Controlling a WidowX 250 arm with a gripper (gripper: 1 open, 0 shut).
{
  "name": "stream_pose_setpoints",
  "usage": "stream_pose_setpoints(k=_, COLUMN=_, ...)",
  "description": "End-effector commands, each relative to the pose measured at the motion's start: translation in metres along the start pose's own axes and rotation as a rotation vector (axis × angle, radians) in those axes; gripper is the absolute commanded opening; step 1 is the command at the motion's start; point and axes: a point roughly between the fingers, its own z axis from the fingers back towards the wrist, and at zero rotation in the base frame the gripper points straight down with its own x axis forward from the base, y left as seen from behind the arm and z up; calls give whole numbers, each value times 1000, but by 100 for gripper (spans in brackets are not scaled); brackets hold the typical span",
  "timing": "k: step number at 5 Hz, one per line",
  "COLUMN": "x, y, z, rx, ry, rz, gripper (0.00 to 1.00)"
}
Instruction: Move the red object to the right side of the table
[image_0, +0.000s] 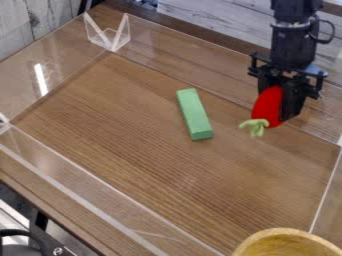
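The robot's gripper needs to release the red object on the bare table (269, 138) between the green block and the clear side.
The red object (269, 104), a small bright-red toy fruit with a pale green stem end (250, 125), hangs between the black fingers of my gripper (281, 100). The gripper is shut on it, over the right part of the brown wood-grain table (120, 150). I cannot tell whether the fruit touches the table. The arm rises out of the top of the view.
A long green rectangular block (195, 113) lies on the table left of the gripper. Low clear acrylic walls (326, 190) border the table. A clear stand (107, 32) sits at the back left, and a tan bowl rim (287, 243) shows at the bottom right.
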Motion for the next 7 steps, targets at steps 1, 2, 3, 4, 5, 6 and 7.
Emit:
stream_pose_setpoints(k=1, x=7, y=1, z=-6, rx=0, ry=-71, rz=53, gripper=0)
stream_pose_setpoints(k=2, x=7, y=17, z=-24, rx=-1, ry=-68, rz=63, gripper=0)
stream_pose_setpoints(k=3, x=5, y=30, z=-29, rx=13, ry=-80, rz=68, gripper=0)
stream_pose_setpoints(k=4, x=1, y=38, z=-25, rx=28, ry=-68, rz=25, gripper=100)
stream_pose_setpoints(k=5, x=-2, y=45, z=-19, rx=49, ry=-67, rz=-8, gripper=0)
stream_pose_setpoints(k=6, x=5, y=40, z=-23, rx=59, ry=-91, rz=12, gripper=0)
stream_pose_setpoints(k=7, x=12, y=35, z=-25, rx=63, ry=-111, rz=14, gripper=0)
